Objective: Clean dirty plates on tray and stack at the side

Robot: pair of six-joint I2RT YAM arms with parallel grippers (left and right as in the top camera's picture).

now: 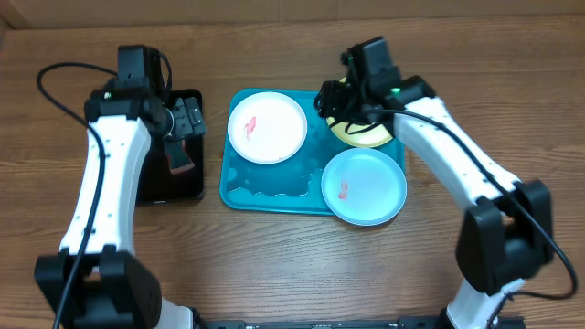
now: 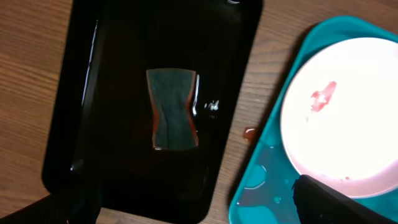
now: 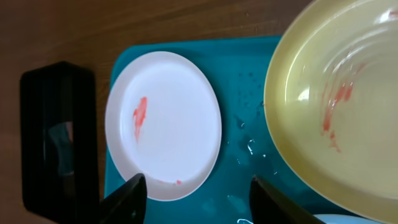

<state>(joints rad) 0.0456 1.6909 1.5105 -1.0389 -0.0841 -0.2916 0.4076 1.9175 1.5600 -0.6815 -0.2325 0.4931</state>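
The narrow middle (image 1: 177,155) (image 2: 173,113) of the sponge in the black tray is the next spot my left gripper will go down to and close on.
On the turquoise tray (image 1: 274,194) (image 2: 258,180) (image 3: 242,87) lies a white plate (image 1: 266,127) (image 2: 348,118) (image 3: 165,124) with a red smear. A pale yellow plate (image 1: 364,135) (image 3: 336,99), streaked red, sits at the tray's far right corner. The light-blue-rimmed plate (image 1: 364,185) with a red spot overhangs the tray's near right edge. My right gripper (image 1: 340,102) (image 3: 202,199) hovers, closing, over wet tray between the white and yellow plates, holding nothing. My left gripper (image 1: 187,119) (image 2: 193,211) stands wide open above the black tray.
A small black tray (image 1: 169,187) (image 2: 124,93) (image 3: 59,137) lies left of the turquoise one, with a dark-topped, orange-sided sponge (image 1: 180,157) (image 2: 172,109) on it. A red drop (image 2: 250,133) marks the wood between the trays. Bare table lies right of the plates.
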